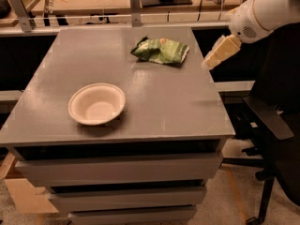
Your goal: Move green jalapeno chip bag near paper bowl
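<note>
The robot's gripper will grip the green jalapeno chip bag's end (177, 51) that is closest to the black office chair and farther from the paper bowl.
The green jalapeno chip bag (161, 50) lies flat and wrinkled near the far right part of the grey table top (164, 102). The off-white paper bowl (97, 103) sits upright toward the front left, well apart from the bag. My gripper (220, 53) hangs at the end of the white arm over the table's right edge, just right of the bag and above it, holding nothing that I can see.
The table is a grey cabinet with drawers (119, 170) below. A black office chair (274, 125) stands close at the right. A workbench with tools and metal posts (136, 1) runs along the back. A cardboard box (21, 196) sits at the lower left.
</note>
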